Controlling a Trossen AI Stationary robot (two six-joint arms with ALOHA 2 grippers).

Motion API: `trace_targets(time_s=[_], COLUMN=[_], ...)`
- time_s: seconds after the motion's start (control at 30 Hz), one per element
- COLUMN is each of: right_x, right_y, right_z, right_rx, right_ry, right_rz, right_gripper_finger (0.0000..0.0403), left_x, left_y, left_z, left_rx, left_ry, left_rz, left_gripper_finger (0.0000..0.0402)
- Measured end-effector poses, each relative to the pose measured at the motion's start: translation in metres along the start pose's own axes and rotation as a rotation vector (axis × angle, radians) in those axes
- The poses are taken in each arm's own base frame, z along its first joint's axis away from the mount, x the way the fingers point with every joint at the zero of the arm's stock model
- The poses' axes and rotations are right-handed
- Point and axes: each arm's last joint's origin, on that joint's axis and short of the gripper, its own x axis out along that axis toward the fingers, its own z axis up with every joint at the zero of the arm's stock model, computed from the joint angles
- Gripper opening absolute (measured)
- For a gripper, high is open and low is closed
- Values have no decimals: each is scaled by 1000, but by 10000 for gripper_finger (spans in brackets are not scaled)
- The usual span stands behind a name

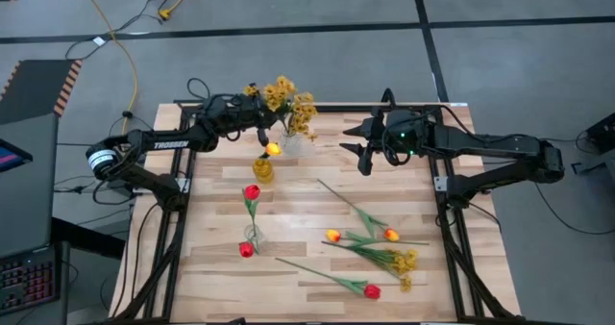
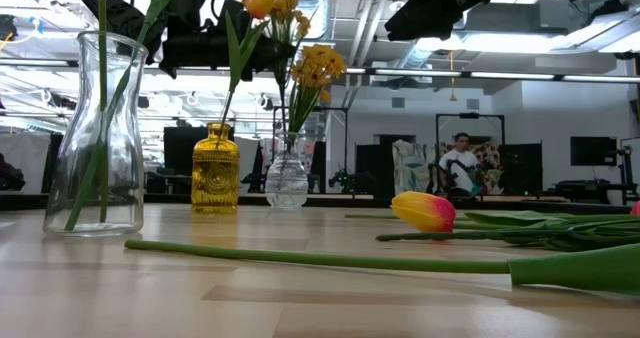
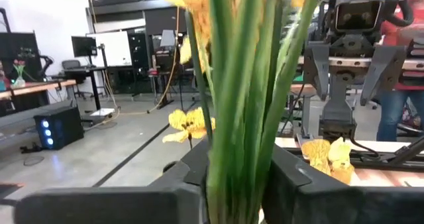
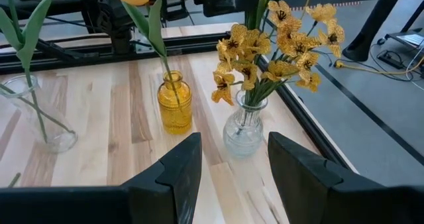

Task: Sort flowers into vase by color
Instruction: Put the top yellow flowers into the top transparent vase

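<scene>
The mustard-yellow spray sits too high in the round clear vase; next my left gripper opens, regrips the stems (image 3: pixel 244 98), pushes it deeper, then leaves.
My left gripper (image 1: pixel 261 123) (image 3: pixel 235 177) hovers over the table's far edge, shut on the green stems of a mustard-yellow spray (image 1: pixel 281 94). More mustard blossoms (image 4: pixel 278 45) stand in a small round clear vase (image 1: pixel 294 143) (image 4: pixel 242 128). Beside it, an amber vase (image 1: pixel 262 169) (image 4: pixel 175 105) holds a yellow-orange tulip (image 1: pixel 273 149). A taller clear vase (image 1: pixel 252 235) (image 2: pixel 95 138) holds red tulips (image 1: pixel 252 191). Two yellow-orange tulips (image 1: pixel 332 236), a red tulip (image 1: pixel 371 290) and a mustard spray (image 1: pixel 404 262) lie flat on the table. My right gripper (image 1: pixel 363 154) (image 4: pixel 232 177) is open above the far right of the table and holds nothing. My left gripper pinches a bundle of green stems (image 3: pixel 238 138) between its two fingers (image 3: pixel 185 181), which lie across them. The stems stand upright, with the blossoms above the fingers. Their lower ends run down into the round clear vase.
The table's dark frame (image 1: pixel 442 186) runs along both sides, and the arm bases stand at its left and right. Loose flowers take up the near right part of the table. Bare wood (image 1: pixel 317 162) lies between the vases and my right gripper. A person (image 2: pixel 460 163) sits far off in the room.
</scene>
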Motion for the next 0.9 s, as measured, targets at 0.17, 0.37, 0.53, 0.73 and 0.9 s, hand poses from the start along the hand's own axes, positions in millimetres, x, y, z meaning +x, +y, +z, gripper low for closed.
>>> trace_targets(time_s=[0.17,0.37,0.53,0.73,0.9], right_x=[0,0,0,0,0], right_y=[0,0,0,0,0], right_z=[0,0,0,0,0], right_rx=[0,0,0,0,0], right_ry=[0,0,0,0,0], right_rz=[0,0,0,0,0], right_gripper_finger=[199,199,199,199,199], left_x=[0,0,0,0,0], left_y=[0,0,0,0,0], left_z=[-4,-5,-5,-5,-5], left_rx=[-16,-23,-22,5,14], left_ry=[36,48,47,47,47], left_rz=[0,-1,0,-1,-1], left_gripper_finger=[114,141,141,112,57])
